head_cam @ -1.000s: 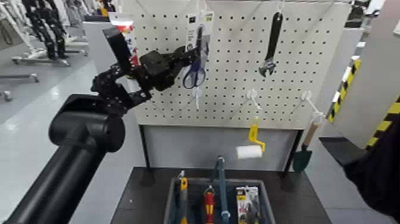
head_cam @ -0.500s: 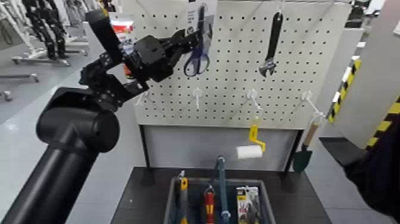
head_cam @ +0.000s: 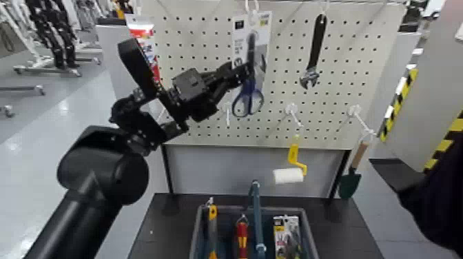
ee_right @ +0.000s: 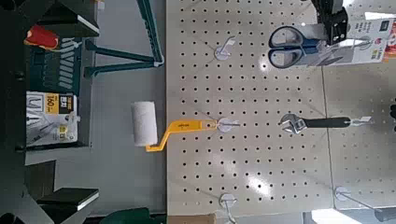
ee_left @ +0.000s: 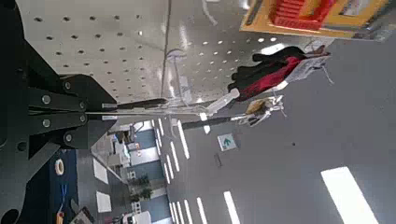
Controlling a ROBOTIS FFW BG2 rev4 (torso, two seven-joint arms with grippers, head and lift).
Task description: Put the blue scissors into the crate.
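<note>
I will release the blue scissors with my left gripper in the crate (head_cam: 231, 240) between the orange and red tools.
The blue scissors (head_cam: 247, 102) sit on a tall white card held upright in front of the pegboard (head_cam: 344, 76), high above the crate. My left gripper (head_cam: 239, 69) is shut on the card's left edge, with the arm reaching in from the left. The right wrist view shows the blue scissors (ee_right: 293, 42) too, with the left gripper's dark fingers (ee_right: 332, 13) beside them. The grey crate (head_cam: 196, 234) with its blue handle bar (head_cam: 255, 206) stands on the black table below. My right gripper (ee_right: 86, 103) stays back, its jaws wide apart and empty.
A black wrench (head_cam: 314, 52) hangs to the right of the scissors. Below it hang a yellow-handled paint roller (head_cam: 291, 169) and a green trowel (head_cam: 350, 180). Bare white hooks (head_cam: 227, 110) jut from the board. Several tools lie in the crate. My right arm (head_cam: 434, 200) fills the right edge.
The left gripper first lifted the scissors card, then carried it to the right and a little lower along the pegboard. Nothing else has moved.
</note>
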